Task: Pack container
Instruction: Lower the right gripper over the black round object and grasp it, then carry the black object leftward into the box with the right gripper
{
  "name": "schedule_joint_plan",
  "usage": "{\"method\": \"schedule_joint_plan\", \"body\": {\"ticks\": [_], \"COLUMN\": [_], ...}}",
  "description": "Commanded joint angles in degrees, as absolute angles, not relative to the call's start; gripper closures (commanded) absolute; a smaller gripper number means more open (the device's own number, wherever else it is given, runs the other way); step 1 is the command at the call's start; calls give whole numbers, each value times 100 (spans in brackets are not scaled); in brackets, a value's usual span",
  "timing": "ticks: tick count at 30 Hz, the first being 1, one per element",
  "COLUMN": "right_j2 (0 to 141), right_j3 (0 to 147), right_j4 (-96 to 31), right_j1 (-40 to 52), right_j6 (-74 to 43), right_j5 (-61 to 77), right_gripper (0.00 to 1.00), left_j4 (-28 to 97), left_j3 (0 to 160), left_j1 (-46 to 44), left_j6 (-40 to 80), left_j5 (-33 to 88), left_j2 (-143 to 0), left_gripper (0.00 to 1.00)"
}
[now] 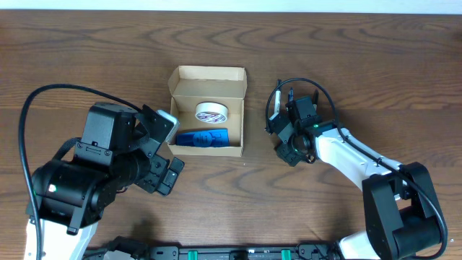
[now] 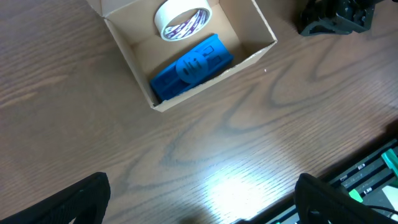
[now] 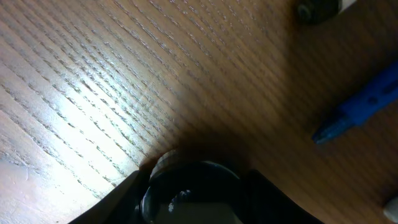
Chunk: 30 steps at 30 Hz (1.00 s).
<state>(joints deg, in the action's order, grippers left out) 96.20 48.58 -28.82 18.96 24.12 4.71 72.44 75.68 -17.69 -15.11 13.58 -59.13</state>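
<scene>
Next, my right gripper lets go of the dark round thing inside the container, between the blue flat object and the container's side (image 1: 233,135).
The container (image 1: 208,74), a tan cardboard box with its lid flap folded back, stands open at mid-table. Inside lie a white tape roll (image 1: 212,112) and a blue flat object (image 1: 202,138); the left wrist view also shows the box wall (image 2: 214,81), the roll (image 2: 182,18) and the blue object (image 2: 193,65). My left gripper (image 2: 205,205) hovers open and empty over bare wood in front of the box. Right of the box, my right gripper (image 3: 193,193) is low on the table, its fingers pressed against both sides of a dark round thing (image 3: 186,183).
A blue pen (image 3: 364,106) lies on the wood behind my right gripper. A small dark item (image 3: 314,9) sits at the top edge of that view. The table's front edge with a black rail (image 2: 367,174) runs close to my left gripper.
</scene>
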Motion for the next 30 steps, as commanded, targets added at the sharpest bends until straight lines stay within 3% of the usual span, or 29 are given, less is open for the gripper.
{"method": "schedule_joint_plan", "body": {"ticks": [1,6,19,30], "right_j2": [9677,9677,9675,9675], "right_j3": [4788,4821,6576,8399], "right_j4": [-2888,-2845,-3830,-4348], "right_j1": [1872,1872,1898,2556], "right_j6": [2270,1981,464,-838], "right_j5": [478,478,478,478], "right_gripper": [65,68,98,99], "left_j4": [7269,7269,7269,7269], "left_j3": [7666,7666,7666,7666], "left_j1": [-1767,-1767,-1767,-1767], "left_j6": [-1588,-1588,-1588,-1588], "left_j5": [1398,1398,1398,1398], "left_j2": [-5918,-5918,-5918,-5918], "left_gripper": [5,5,5,5]}}
